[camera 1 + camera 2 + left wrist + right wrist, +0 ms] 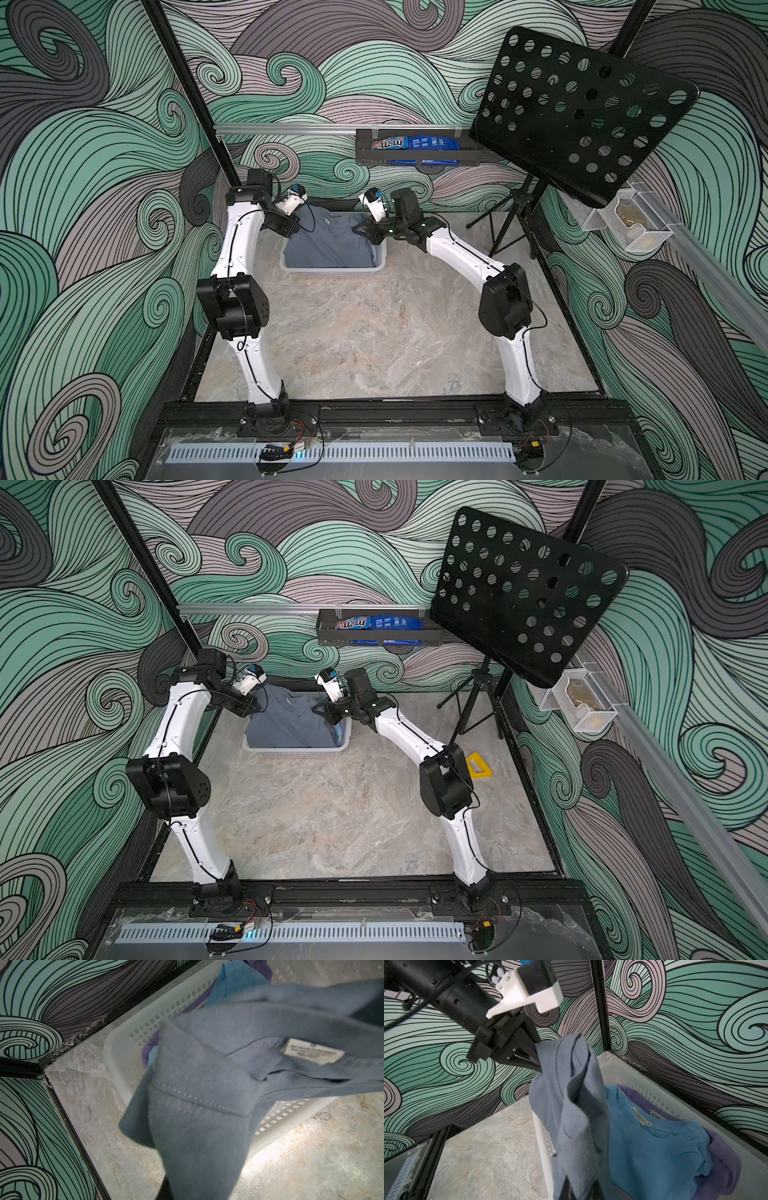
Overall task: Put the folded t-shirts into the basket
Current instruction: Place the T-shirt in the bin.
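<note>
My left gripper will let go of the dark grey t-shirt on top of the light blue tee point(336, 243) point(244, 1042) inside the white basket.
The dark grey t-shirt point(328, 243) point(291, 725) hangs stretched over the white basket point(332, 271) point(295, 752) at the back of the table. My left gripper point(296, 226) point(538, 1060) is shut on its left end, just past the basket's left wall. My right gripper point(362, 230) point(581, 1190) is shut on its right end, above the basket's right side. The cloth point(207, 1084) point(571, 1105) sags into the basket between them. A light blue tee point(654, 1147) point(234, 985) lies inside on a lilac tee point(724, 1163).
A black shelf with snack packets point(415, 151) hangs on the back wall above the basket. A black perforated music stand point(582, 112) on a tripod point(511, 226) stands back right, near a clear plastic holder point(627, 226). A yellow triangle point(480, 766) lies behind my right arm.
</note>
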Robot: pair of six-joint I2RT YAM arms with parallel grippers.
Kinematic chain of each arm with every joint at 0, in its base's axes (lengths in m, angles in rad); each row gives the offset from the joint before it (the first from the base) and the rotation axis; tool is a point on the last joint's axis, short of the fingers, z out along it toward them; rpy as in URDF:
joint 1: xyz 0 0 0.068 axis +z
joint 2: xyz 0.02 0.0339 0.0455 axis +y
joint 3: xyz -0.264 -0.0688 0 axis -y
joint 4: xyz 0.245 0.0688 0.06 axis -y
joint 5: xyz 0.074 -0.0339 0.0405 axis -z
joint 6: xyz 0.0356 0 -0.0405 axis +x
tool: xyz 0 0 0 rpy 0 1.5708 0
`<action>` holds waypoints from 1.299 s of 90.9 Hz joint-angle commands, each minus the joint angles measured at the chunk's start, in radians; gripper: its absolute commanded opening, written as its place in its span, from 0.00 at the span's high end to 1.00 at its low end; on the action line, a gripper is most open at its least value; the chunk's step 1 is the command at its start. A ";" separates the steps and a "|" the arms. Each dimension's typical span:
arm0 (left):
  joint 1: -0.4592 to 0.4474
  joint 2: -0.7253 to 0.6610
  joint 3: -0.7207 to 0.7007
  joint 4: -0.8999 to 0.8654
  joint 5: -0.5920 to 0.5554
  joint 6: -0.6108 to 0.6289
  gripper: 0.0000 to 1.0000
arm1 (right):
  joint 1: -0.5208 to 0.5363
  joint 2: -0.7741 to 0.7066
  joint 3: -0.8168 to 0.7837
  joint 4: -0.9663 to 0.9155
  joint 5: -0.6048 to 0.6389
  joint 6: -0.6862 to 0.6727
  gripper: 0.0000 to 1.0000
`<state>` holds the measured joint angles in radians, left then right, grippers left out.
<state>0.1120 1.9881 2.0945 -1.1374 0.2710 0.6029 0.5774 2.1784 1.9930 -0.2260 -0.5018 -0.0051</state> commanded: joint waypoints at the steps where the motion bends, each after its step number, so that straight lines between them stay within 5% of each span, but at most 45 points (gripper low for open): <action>1: 0.007 0.029 0.035 -0.005 -0.007 0.010 1.00 | -0.018 -0.017 0.011 0.032 0.001 0.020 1.00; 56: 0.001 0.200 0.124 0.074 -0.038 0.012 1.00 | -0.064 0.163 0.216 -0.022 0.047 -0.016 1.00; 73: -0.007 0.237 0.125 0.131 -0.050 0.013 0.89 | -0.079 0.238 0.298 -0.036 0.071 -0.033 0.99; 102: -0.037 0.311 0.126 0.230 -0.086 0.000 0.71 | -0.117 0.385 0.433 -0.037 0.122 -0.063 0.86; 118: -0.058 0.342 0.123 0.300 -0.150 -0.027 0.59 | -0.130 0.457 0.500 -0.016 0.204 -0.099 0.64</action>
<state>0.0738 2.3047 2.1841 -0.8948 0.1730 0.5980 0.4637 2.6080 2.4405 -0.2695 -0.3748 -0.0708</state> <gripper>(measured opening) 0.382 0.316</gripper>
